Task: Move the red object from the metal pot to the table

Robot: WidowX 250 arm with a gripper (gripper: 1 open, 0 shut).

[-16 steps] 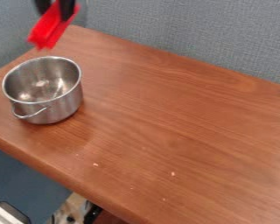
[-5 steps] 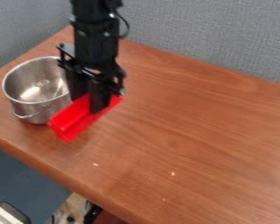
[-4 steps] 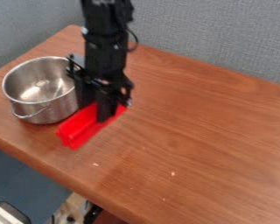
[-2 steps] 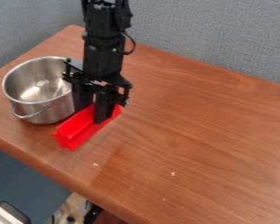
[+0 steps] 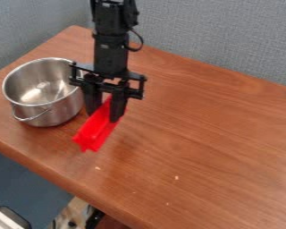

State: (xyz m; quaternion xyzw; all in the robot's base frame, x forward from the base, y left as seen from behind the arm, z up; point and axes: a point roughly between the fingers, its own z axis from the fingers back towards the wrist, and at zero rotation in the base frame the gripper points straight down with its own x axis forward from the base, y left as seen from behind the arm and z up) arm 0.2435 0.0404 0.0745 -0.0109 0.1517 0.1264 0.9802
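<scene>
My gripper is going to the wooden table [image 5: 104,131] close beside the metal pot, near the front edge. It will let go of the red block there.
A bright red elongated block [image 5: 96,131] hangs slanted just right of the metal pot [image 5: 40,91], its lower end at or just above the wooden table [image 5: 206,125]; whether it touches I cannot tell. My black gripper [image 5: 113,109] points steeply down from above and is shut on the block's upper end. The shiny pot stands near the table's left corner with its thin wire handle hanging down at the front, and its inside looks empty.
A grey-blue wall runs behind the table. The tabletop's front edge runs diagonally from the left corner toward the lower right, with dark floor and clutter below it. Bare wood stretches to the right of the arm.
The gripper has moved right, away from the pot, and sunk a little with the red block, which has turned so it now slants more steeply.
</scene>
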